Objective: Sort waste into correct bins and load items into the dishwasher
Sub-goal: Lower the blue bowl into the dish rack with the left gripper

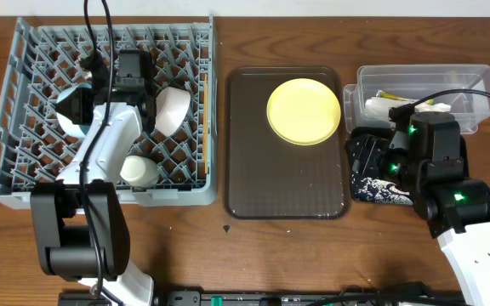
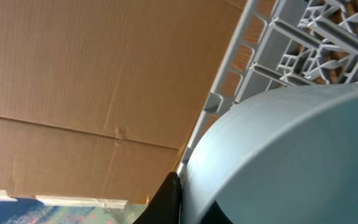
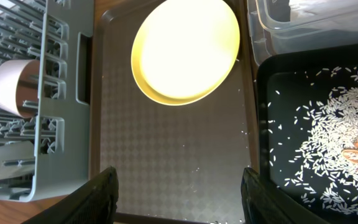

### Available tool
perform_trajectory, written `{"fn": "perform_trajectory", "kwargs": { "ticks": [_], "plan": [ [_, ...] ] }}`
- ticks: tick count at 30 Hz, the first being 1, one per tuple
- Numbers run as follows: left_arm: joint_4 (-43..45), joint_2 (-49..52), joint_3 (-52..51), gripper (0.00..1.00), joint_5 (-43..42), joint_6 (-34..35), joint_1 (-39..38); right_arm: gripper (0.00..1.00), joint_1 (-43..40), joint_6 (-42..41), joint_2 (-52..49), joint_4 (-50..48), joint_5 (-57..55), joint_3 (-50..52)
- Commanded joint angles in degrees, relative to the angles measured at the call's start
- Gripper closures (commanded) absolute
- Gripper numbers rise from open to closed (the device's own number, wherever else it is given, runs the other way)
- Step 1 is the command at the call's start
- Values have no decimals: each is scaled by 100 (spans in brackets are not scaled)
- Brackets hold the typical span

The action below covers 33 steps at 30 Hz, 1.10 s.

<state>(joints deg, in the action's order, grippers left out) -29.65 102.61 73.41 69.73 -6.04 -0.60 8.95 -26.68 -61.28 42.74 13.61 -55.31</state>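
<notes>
Next, I release the light blue bowl from my left gripper halfway across the grey dish rack (image 1: 114,116), close to the white bowl.
My left gripper (image 1: 83,98) is shut on the rim of the light blue bowl (image 1: 64,119) and holds it tilted over the left part of the grey dish rack (image 1: 24,183). In the left wrist view the bowl (image 2: 278,155) fills the lower right, with my fingers (image 2: 194,208) on its rim. A white bowl (image 1: 173,109), a white cup (image 1: 140,170) and the chopsticks (image 1: 202,119) are in the rack. The yellow plate (image 1: 304,111) lies on the brown tray (image 1: 283,191). My right gripper (image 3: 179,186) is open and empty, well above the brown tray's right edge, beside the black tray (image 3: 272,124).
The clear tub (image 1: 475,76) at the back right holds the green-yellow wrapper (image 1: 390,96) and white paper (image 1: 379,107). Rice scraps (image 3: 334,137) lie spread in the black tray. A few grains lie on the brown tray. A cardboard wall (image 2: 92,74) stands to the left of the rack.
</notes>
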Motion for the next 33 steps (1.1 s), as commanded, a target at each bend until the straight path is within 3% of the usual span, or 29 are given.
{"fn": "perform_trajectory", "kwargs": {
  "ticks": [1,20,25,33],
  "plan": [
    [87,157,-81,92,-105,74,-2,39,-37,59,-2,-9,-31,-13],
    [170,588,-81,85,-601,87,-389,39,-37,55,-2,11,-28,-13],
    [195,553,-70,92,59,92,-358,39,-37,57,-2,17,-26,-13],
    [269,505,-70,92,483,138,-203,38,-37,57,-2,31,-4,-13]
  ]
}}
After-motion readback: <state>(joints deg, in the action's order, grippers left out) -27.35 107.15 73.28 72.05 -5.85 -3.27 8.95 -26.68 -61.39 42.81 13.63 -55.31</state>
